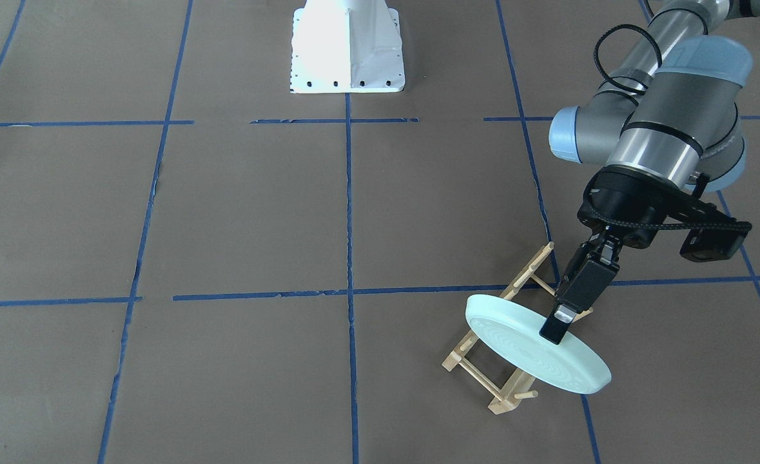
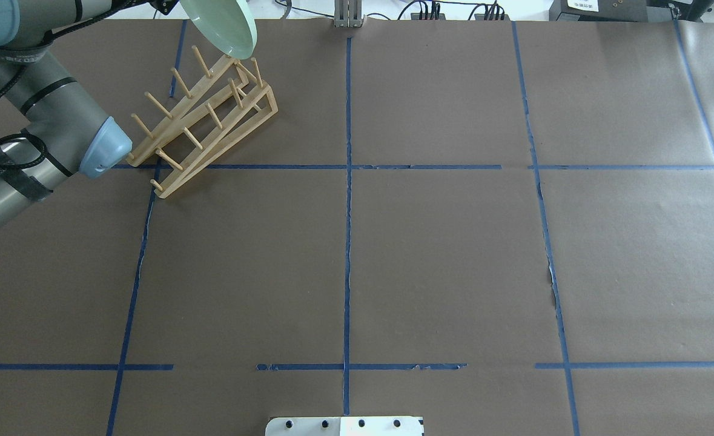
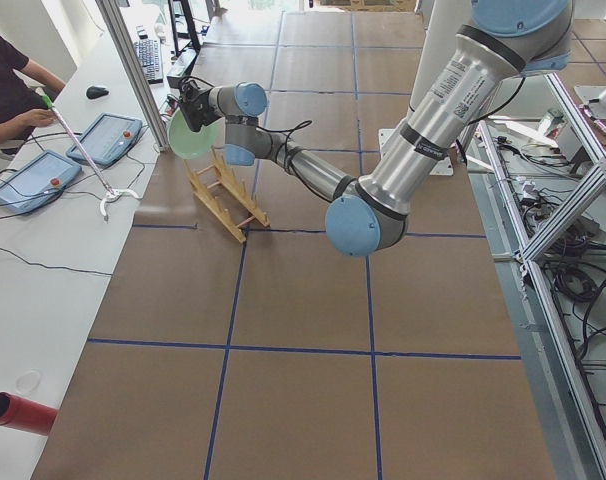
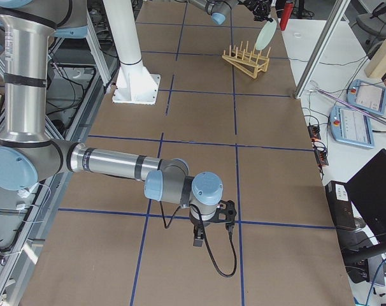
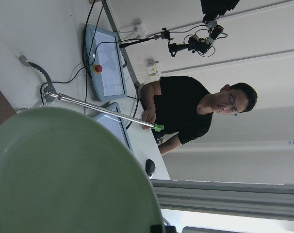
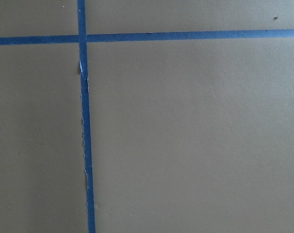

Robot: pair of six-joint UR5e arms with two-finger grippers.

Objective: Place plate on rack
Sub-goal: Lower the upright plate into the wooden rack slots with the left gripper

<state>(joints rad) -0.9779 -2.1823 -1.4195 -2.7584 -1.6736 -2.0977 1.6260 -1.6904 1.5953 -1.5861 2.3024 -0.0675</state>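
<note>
The robot's left gripper will stand the pale mint-green plate between the last pegs of the rack (image 1: 513, 356), farthest from the robot's base.
My left gripper (image 1: 557, 325) is shut on the rim of the pale mint-green plate (image 1: 534, 354). It holds the plate tilted over the end of the light-wood rack (image 1: 483, 380) that lies farthest from my base. In the overhead view the plate (image 2: 223, 27) hangs just above the pegs of the rack (image 2: 205, 121); I cannot tell whether they touch. The plate fills the lower left of the left wrist view (image 5: 64, 174). My right gripper (image 4: 198, 241) hangs low over bare paper far from the rack, and I cannot tell if it is open or shut.
The robot's white base (image 1: 347, 51) stands at the table's middle edge. A side table beyond the rack holds tablets (image 3: 43, 180), cables and a seated operator (image 5: 186, 111) with a reaching stick. Blue tape lines (image 6: 84, 121) grid the brown paper.
</note>
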